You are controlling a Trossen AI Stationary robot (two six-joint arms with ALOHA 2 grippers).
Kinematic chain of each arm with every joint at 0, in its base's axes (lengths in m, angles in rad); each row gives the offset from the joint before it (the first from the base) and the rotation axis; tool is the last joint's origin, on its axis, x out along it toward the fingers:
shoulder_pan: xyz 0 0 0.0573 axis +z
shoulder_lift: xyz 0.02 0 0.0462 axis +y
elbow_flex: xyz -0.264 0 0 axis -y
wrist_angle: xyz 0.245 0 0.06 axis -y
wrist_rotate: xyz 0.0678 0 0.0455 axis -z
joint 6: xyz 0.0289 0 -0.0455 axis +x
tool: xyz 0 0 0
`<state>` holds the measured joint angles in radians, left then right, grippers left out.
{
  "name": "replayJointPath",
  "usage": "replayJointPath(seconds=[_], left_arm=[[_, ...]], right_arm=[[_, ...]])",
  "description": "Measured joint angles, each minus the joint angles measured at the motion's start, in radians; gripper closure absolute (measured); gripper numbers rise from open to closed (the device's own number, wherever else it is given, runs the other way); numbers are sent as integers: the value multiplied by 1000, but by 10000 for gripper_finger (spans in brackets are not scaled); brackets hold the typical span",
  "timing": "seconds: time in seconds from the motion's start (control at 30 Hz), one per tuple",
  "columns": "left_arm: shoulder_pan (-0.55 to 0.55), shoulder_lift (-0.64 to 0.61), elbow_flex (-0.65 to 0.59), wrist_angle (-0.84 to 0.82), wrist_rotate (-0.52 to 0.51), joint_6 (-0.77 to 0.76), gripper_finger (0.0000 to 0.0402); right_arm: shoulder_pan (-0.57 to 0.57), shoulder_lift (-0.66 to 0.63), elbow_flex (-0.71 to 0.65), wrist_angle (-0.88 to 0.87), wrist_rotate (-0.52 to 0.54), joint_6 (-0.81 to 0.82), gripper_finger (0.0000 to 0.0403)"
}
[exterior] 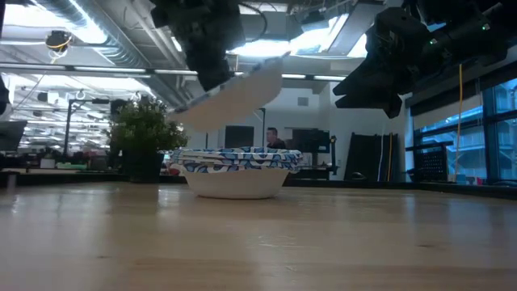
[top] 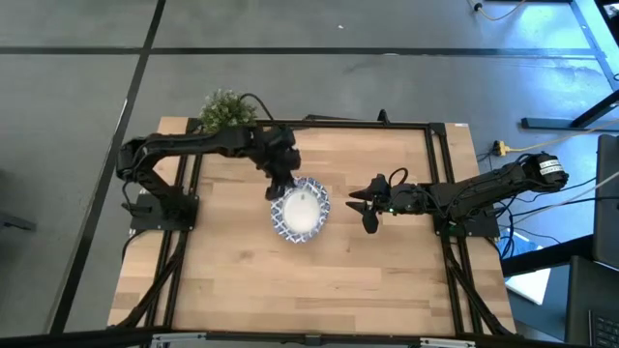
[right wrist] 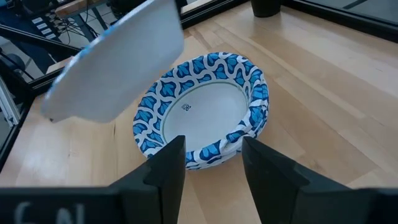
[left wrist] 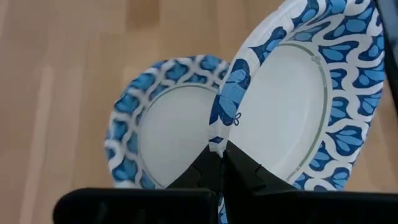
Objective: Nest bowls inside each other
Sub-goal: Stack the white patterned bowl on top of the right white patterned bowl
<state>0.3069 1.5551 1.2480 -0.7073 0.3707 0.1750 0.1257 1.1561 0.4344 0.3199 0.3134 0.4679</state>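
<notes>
Next, my left gripper releases the lifted bowl inside the stack of nested bowls (top: 298,204) (left wrist: 190,137) near the middle of the wooden table.
A stack of nested bowls (top: 298,218) (exterior: 236,170) (right wrist: 205,109) with blue-and-white rims rests by its base on the wooden table near the middle. My left gripper (top: 281,186) (left wrist: 221,165) hangs above the stack's far-left side, shut on one more bowl (exterior: 234,97) (left wrist: 298,93) (right wrist: 115,65) that is lifted and tilted over the stack. My right gripper (top: 366,205) (right wrist: 211,155) is open, raised to the right of the stack, with nothing between its fingers. My left gripper pinches the lifted bowl's patterned rim (left wrist: 219,134) between its two fingers, one finger on the inside and one on the outside of the wall. The fingers come from above, pointing down. The bowl is clear of the stack and tilted, its free edge higher.
A small green potted plant (top: 225,109) (exterior: 145,133) stands at the table's far-left corner. A black frame (top: 440,174) runs around the table top. Bare wood lies in front of the stack toward the near edge. A person (exterior: 273,139) sits in the room beyond.
</notes>
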Motion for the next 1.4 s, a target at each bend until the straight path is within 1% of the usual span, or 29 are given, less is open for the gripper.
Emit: replayJointPath(seconds=[0.17,0.27,0.4,0.57,0.8,1.0,1.23,1.4], left_arm=[[67,0,0,-20,40,-113,401],[92,0,0,-11,41,-163,401],[99,6,0,-6,38,-173,401],[78,59,1,11,34,-192,401],[68,150,-1,-2,-35,-184,401],[80,175,-1,-23,-70,-174,401],[77,181,-1,-45,-81,-169,376],[63,181,-1,-42,-122,-147,348]], right_arm=[[0,0,0,0,0,-1,243],[0,0,0,-1,0,-3,243],[0,0,0,-2,0,-10,243],[0,0,0,-3,0,-24,243],[0,0,0,-12,0,-16,243],[0,0,0,-13,-6,-7,243],[0,0,0,-13,-8,-29,243],[0,0,0,-13,-9,-30,243]])
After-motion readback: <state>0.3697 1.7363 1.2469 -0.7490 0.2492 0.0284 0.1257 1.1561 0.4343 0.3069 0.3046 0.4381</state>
